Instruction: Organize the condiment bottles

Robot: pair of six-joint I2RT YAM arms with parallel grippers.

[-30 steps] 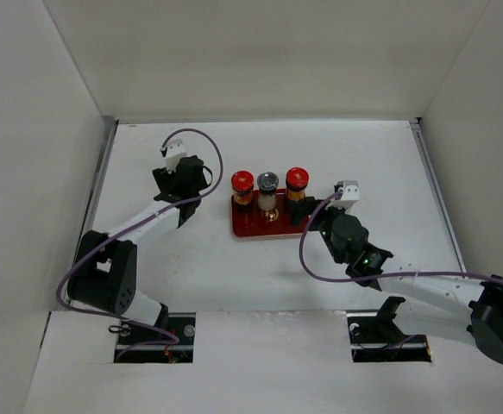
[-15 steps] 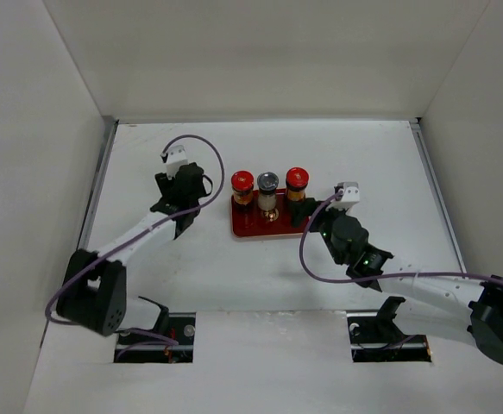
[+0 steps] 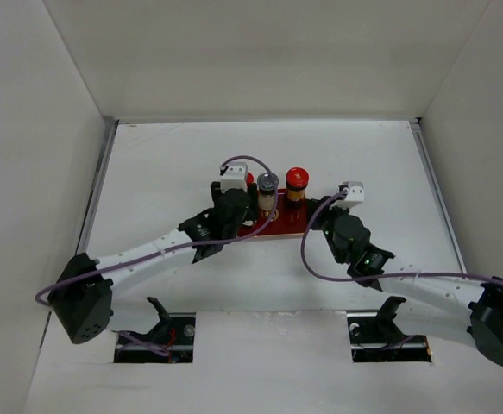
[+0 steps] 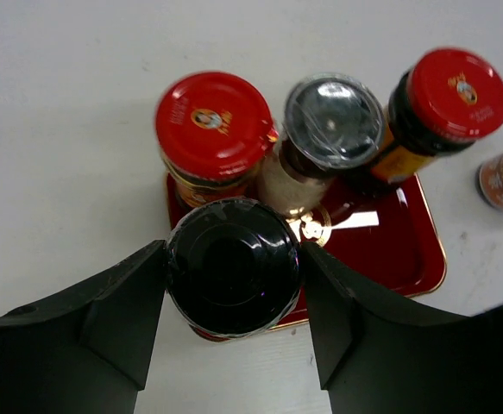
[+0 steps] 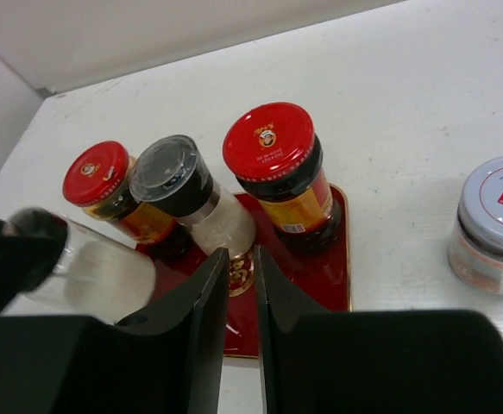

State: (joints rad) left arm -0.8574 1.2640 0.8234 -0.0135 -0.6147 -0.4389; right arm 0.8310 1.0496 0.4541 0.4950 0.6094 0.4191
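Next, I let go of the black-capped bottle with my left gripper on the red tray [image 3: 255, 225] [image 4: 262, 262], in front of the grey-capped bottle.
My left gripper [image 4: 232, 267] is shut on the black-capped bottle [image 4: 232, 266], which sits over the near left corner of the red tray [image 4: 398, 250]. I cannot tell whether the bottle touches the tray. Along the tray's far side stand a red-capped bottle [image 4: 215, 125], a grey-capped bottle [image 4: 333, 121] and a second red-capped bottle [image 4: 456, 93]. A short pale-capped jar [image 5: 497, 220] stands on the table just right of the tray. My right gripper [image 5: 241, 267] hovers at the tray's right edge, shut, with nothing between its fingers.
In the top view both arms meet at the tray [image 3: 277, 226] in the middle of the white table. White walls enclose the table at left, right and back. The left wrist [image 3: 231, 203] partly hides the left red-capped bottle there.
My left arm has swung right from the table's left side to the tray. The right gripper has closed from wide open; its arm stayed in place.
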